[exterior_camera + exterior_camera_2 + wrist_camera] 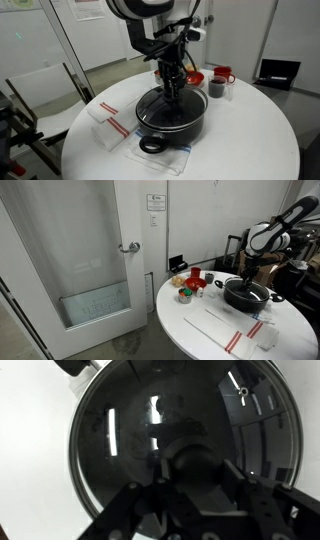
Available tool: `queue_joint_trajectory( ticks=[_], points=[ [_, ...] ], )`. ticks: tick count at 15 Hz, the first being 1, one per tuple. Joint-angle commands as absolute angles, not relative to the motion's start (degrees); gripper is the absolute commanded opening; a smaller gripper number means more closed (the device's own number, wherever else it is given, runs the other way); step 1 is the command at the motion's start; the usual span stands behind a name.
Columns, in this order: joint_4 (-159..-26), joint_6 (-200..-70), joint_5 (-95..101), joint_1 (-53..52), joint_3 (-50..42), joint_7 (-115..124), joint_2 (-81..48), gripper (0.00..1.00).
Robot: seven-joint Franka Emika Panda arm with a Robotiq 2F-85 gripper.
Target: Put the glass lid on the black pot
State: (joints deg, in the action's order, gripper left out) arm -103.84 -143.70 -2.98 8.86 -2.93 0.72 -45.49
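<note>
The glass lid, now level at the pot's mouth, will be lying level across the black pot's rim (170, 108) (184, 442) when my gripper lets go of the lid's knob.
The black pot (172, 124) stands on the round white table, with a loop handle toward the front; it also shows in an exterior view (248, 298). The glass lid (130, 430) fills the wrist view, its silver rim running round the edge. It sits level at the pot's mouth (160, 105); I cannot tell whether it rests on the rim. My gripper (199, 470) points straight down over the pot's centre (176, 93) (249, 278). Its fingers close on both sides of the lid's dark centre knob (192, 458).
A red mug (222, 75), a red bowl (195, 76) and a small clear cup of something dark stand behind the pot. A white cloth with red stripes (110, 122) lies beside it, near the table's edge. A glass door (95, 260) stands beyond the table.
</note>
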Motion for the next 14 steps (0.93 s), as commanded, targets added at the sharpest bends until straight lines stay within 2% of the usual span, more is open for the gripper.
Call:
queue_joint_trajectory(
  ticks=[1, 12, 13, 14],
  points=[
    [-104.7, -144.1, -4.6, 9.8, -2.1, -0.4, -44.4, 0.26],
    [-105.4, -144.2, -5.9, 10.3, -1.3, -0.7, -44.9, 0.26],
    [-105.4, -144.2, -6.0, 10.3, -1.3, -0.7, -44.8, 0.35],
    [-105.6, -144.3, -6.0, 10.3, -1.4, -0.4, -44.6, 0.76]
  ],
)
